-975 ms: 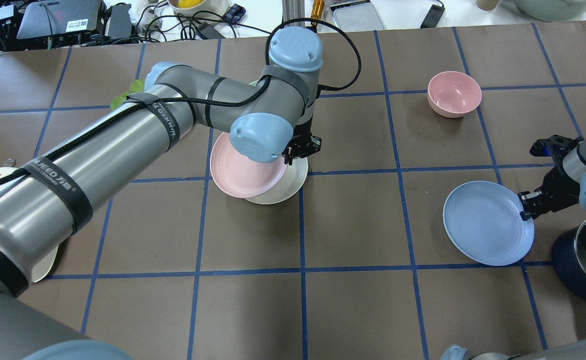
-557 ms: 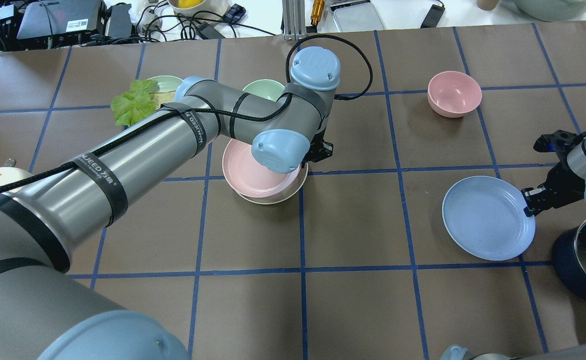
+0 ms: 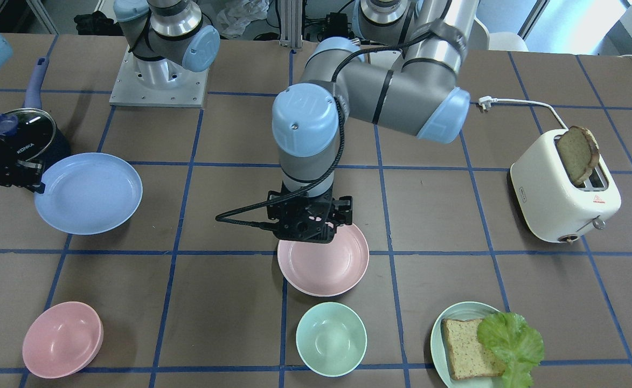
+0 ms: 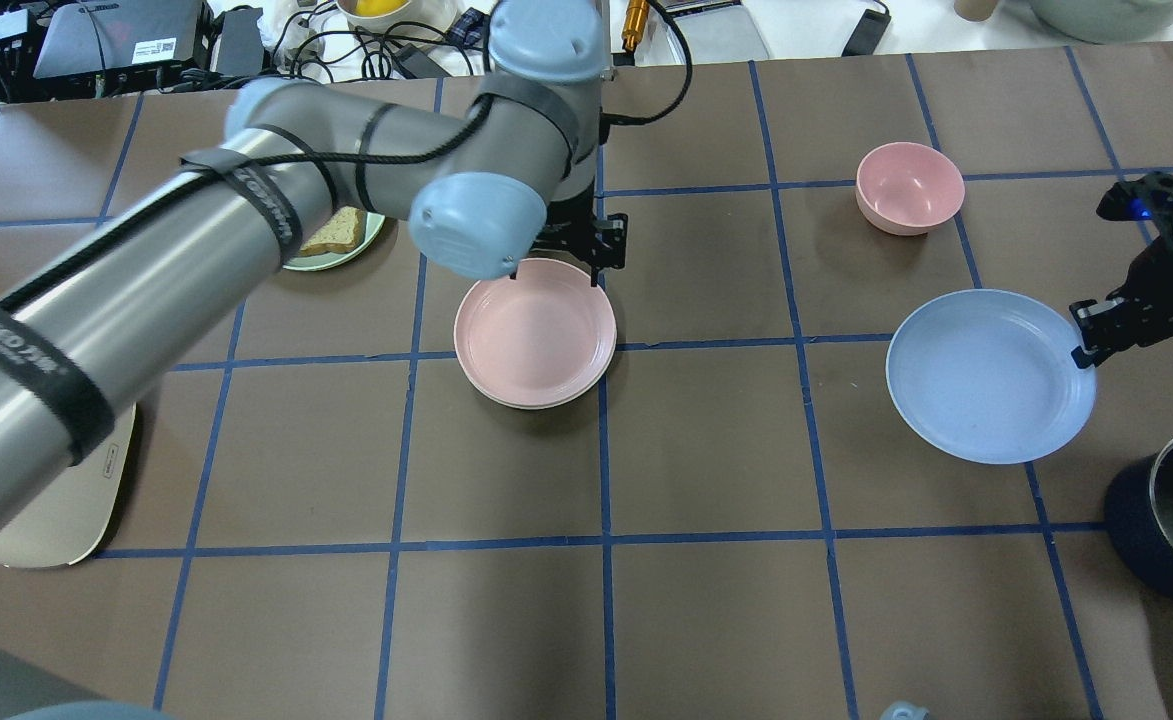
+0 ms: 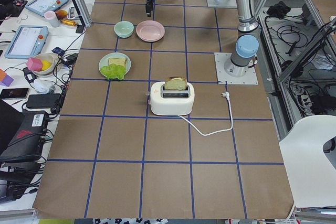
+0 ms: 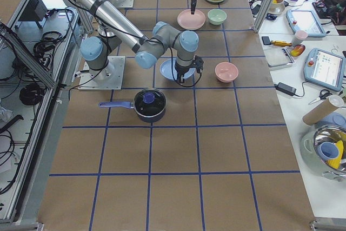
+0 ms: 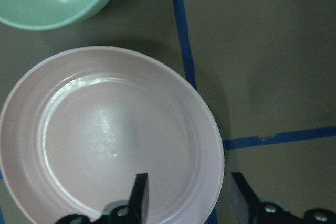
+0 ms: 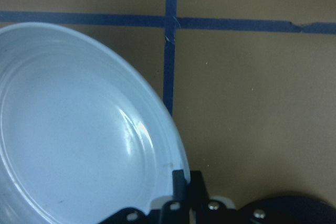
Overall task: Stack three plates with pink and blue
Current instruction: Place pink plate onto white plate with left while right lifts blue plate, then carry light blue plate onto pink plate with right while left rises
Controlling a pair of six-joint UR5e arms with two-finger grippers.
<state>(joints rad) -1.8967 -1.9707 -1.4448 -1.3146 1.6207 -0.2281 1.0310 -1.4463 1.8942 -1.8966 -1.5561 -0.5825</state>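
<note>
The light blue plate will go down on top of the pale pink plate (image 3: pixel 323 252) from my right gripper.
The pale pink plate (image 4: pixel 534 332) lies squarely on the cream-white plate (image 4: pixel 531 405), of which only a thin rim shows. My left gripper (image 4: pixel 601 248) is open just above the pink plate's edge. In the left wrist view its fingers (image 7: pixel 139 192) stand either side of the rim of the pink plate (image 7: pixel 105 135). My right gripper (image 4: pixel 1086 335) is shut on the rim of the light blue plate (image 4: pixel 986 375) and holds it a little off the table at the right. The right wrist view shows that grip (image 8: pixel 184 182) on the blue plate (image 8: pixel 79 129).
A pink bowl (image 4: pixel 908 187) stands beyond the blue plate. A dark pot (image 4: pixel 1171 525) with a lid stands near the right edge. A mint bowl (image 3: pixel 331 338) sits next to the stack. A mint plate with bread and lettuce (image 3: pixel 477 345) and a toaster (image 3: pixel 563 194) are on my left.
The pink plate slid square onto the cream plate and my left gripper let go of it and drew back. My right gripper raised the blue plate and carried it farther away.
</note>
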